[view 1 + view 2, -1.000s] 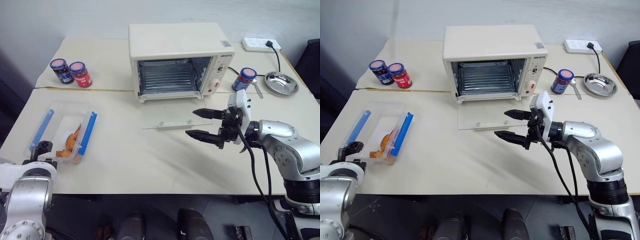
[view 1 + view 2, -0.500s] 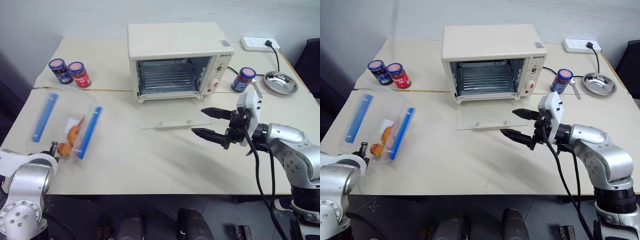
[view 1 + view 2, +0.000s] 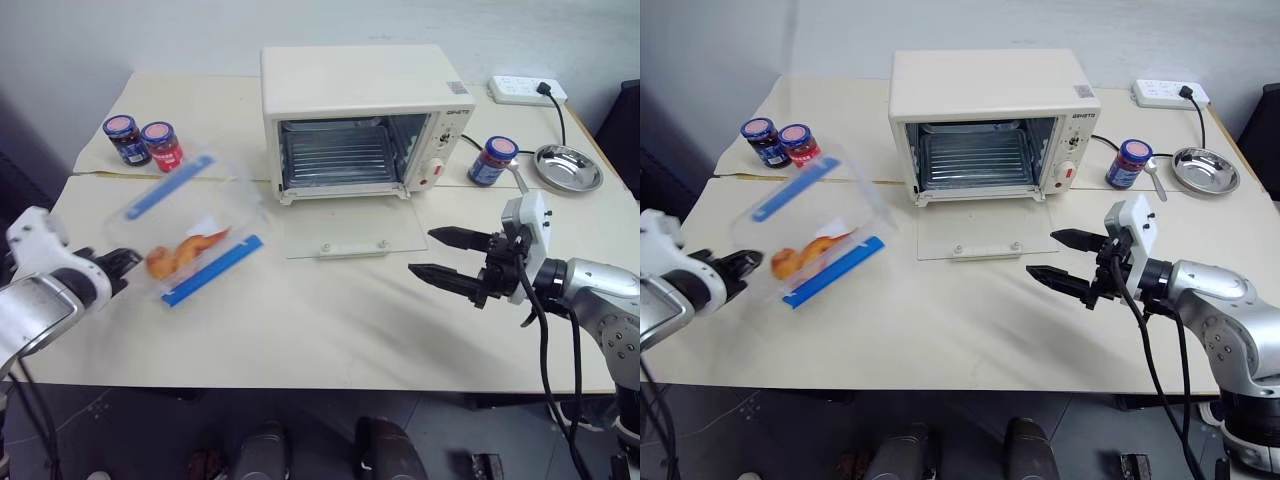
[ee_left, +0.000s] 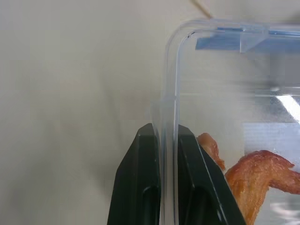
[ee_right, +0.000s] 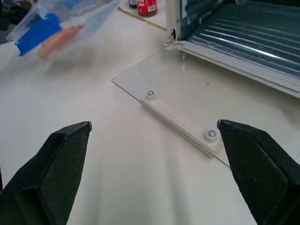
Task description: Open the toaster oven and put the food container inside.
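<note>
My left gripper will put the food container down on the toaster oven's open glass door (image 3: 355, 209), by the opening of the oven.
The cream-white toaster oven (image 3: 360, 110) stands at the back of the table. Its glass door (image 3: 355, 230) lies open and flat, and the wire rack (image 3: 335, 155) shows inside. The clear food container (image 3: 190, 235), with blue clips and orange food pieces, hangs tilted above the table to the oven's left. My left gripper (image 3: 120, 265) is shut on the container's near wall (image 4: 168, 117), with one black finger (image 4: 147, 178) on each side. My right gripper (image 3: 422, 252) hovers open and empty to the right of the door, pointing left toward the door's handle (image 5: 180, 124).
A blue-lidded jar (image 3: 125, 140) and a red jar (image 3: 162, 147) stand at the back left. To the oven's right are another blue-lidded jar (image 3: 492, 160), a metal dish (image 3: 568, 167) and a power strip (image 3: 525, 90). Bare tabletop (image 3: 300, 320) lies in front of the door.
My left gripper shut on the container's wall, lifted it off the table and carried it right toward the oven, tilting it. My right gripper drifted right, still open.
</note>
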